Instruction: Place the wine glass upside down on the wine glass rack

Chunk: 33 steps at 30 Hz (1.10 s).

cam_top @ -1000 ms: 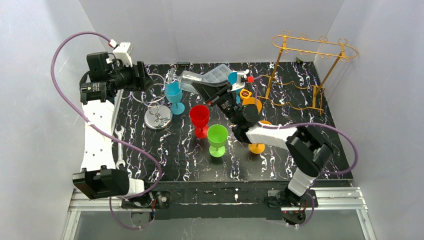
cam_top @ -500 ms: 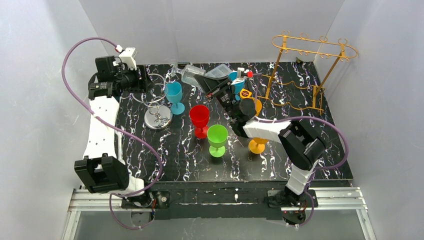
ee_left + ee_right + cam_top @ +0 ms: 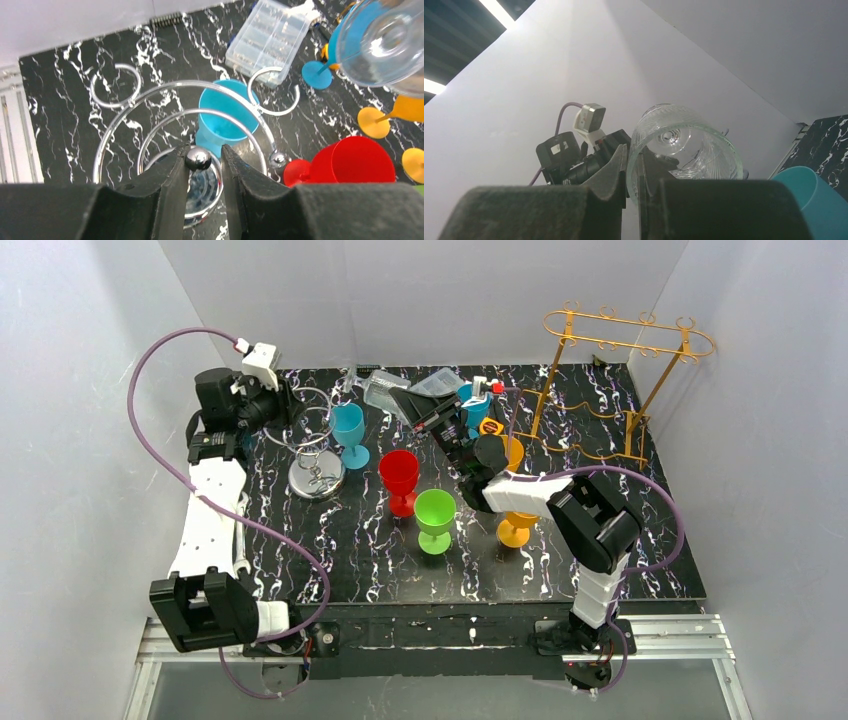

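Note:
The rack's top ball sits off-centre in the fingertips of my left gripper. Next, I close those fingers and pinch the rod (image 3: 190, 176) under the ball before I lift the rack.
The clear wine glass (image 3: 383, 391) is tilted in the air at the back middle, pinched by its rim in my right gripper (image 3: 415, 412). In the right wrist view the gripper (image 3: 634, 165) is shut on the glass rim (image 3: 689, 145). The glass also shows in the left wrist view (image 3: 382, 42). The chrome wine glass rack (image 3: 316, 478), with wire rings, stands back left. My left gripper (image 3: 283, 405) hovers over it. Its jaws (image 3: 205, 160) stand narrowly apart round the rack's top ball (image 3: 198, 159), which touches only the left finger.
A teal goblet (image 3: 348, 426) stands against the chrome rack. Red (image 3: 399, 473), green (image 3: 435, 513) and orange (image 3: 515, 527) goblets stand mid-table. A gold wire rack (image 3: 625, 340) stands back right. A clear plastic box (image 3: 438, 383) and another teal goblet (image 3: 472, 405) lie behind the right gripper.
The right gripper has carried the glass slightly right and back. The left arm has swung its wrist in over the chrome rack.

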Tool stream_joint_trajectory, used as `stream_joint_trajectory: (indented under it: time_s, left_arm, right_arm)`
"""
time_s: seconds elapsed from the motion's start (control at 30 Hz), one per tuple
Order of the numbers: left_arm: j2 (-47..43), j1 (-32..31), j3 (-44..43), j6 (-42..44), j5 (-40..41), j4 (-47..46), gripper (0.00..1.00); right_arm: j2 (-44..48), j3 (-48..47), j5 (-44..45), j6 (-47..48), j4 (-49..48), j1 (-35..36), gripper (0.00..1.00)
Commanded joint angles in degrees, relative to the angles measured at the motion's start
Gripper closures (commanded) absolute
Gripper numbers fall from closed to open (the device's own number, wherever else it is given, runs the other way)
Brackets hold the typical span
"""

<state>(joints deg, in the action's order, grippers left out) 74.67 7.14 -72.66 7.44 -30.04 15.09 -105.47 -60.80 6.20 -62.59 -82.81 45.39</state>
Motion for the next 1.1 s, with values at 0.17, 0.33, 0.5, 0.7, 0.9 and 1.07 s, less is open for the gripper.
stream_joint_trajectory:
  time_s: [0.17, 0.33, 0.5, 0.7, 0.9, 1.07]
  left_arm:
    - [-0.8, -0.2, 0.29, -3.14, -2.55, -8.43, 0.72]
    - [-1.49, -0.27, 1.53, -2.66, -2.17, -8.33, 0.51]
    - [-2.89, -0.2, 3.45, -2.24, -1.6, -8.24, 0.41]
    - [-4.08, -0.23, 6.56, -2.05, -2.05, -10.87, 0.76]
    - [-4.42, -0.22, 6.43, -3.31, -2.99, -12.5, 1.0]
    - [-3.92, -0.27, 3.27, -3.87, -4.73, -11.38, 1.0]
  right_arm:
    - [1.26, -1.94, 5.28, -3.63, -19.7, -0.21, 0.99]
    - [1.32, -2.73, 4.68, -3.51, -19.6, -0.2, 0.99]
    - [0.94, -2.75, 4.53, -3.95, -19.6, -0.21, 0.99]
    - [0.61, -2.56, 4.58, -4.74, -19.61, -0.33, 0.99]
    - [1.0, -1.45, 4.51, -4.67, -19.63, -0.71, 0.99]
    - [1.47, -0.47, 5.31, -4.38, -19.7, -0.98, 0.99]
